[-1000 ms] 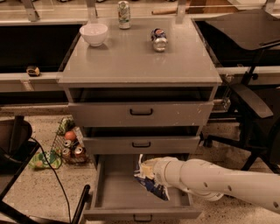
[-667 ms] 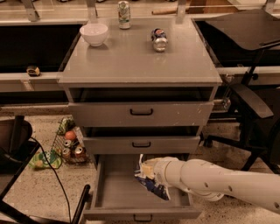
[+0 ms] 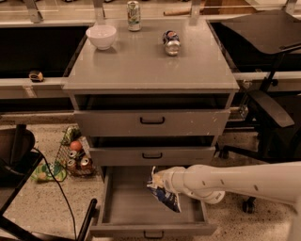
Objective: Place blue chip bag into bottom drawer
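Observation:
Next, my gripper puts the blue chip bag down on the bottom drawer's inside (image 3: 163,205) behind the drawer's black handle. The bag now hangs tilted over that drawer.
The blue chip bag (image 3: 164,194), dark blue with white patches, hangs over the open bottom drawer (image 3: 127,207), the lowest grey tray of the cabinet, pulled out with a small black handle at its front. My gripper (image 3: 160,180) comes in from the right on a white arm and is shut on the bag's top edge. The bag hangs tilted above the right half of the drawer; I cannot tell whether its lower end touches the drawer floor.
On the cabinet top stand a white bowl (image 3: 102,36), an upright can (image 3: 133,9) and a blue-and-silver can lying on its side (image 3: 171,42). A wire basket of cans (image 3: 73,158) sits left of the cabinet. An office chair stands at the right (image 3: 268,113), and a dark table with a black object on it at the lower left (image 3: 19,155).

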`<state>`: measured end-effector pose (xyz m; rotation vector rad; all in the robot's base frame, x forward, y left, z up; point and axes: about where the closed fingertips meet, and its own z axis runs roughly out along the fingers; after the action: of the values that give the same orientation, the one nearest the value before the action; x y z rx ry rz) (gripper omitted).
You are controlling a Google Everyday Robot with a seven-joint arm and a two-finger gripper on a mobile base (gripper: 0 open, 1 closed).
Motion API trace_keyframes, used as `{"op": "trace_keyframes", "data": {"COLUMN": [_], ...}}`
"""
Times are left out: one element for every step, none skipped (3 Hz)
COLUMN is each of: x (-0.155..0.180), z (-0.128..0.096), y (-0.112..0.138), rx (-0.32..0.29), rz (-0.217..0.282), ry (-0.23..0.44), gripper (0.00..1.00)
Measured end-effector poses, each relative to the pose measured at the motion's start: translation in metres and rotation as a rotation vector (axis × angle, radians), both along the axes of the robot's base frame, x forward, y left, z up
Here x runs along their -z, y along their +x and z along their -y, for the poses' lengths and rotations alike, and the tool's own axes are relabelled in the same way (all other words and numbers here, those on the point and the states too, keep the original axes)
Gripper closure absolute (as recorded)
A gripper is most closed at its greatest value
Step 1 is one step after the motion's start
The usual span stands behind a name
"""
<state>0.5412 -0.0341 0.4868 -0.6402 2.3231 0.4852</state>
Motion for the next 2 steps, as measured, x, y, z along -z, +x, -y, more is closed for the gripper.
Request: {"op": "trace_keyframes", "data": {"x": [0.0723,0.0724], "z": [0.0048,0.0048], "y": [0.0273,0.0273], "rx": [0.044,0.044], "rz": [-0.078,-0.078], "ry": [0.025,0.025], "gripper": [1.0,1.0]}}
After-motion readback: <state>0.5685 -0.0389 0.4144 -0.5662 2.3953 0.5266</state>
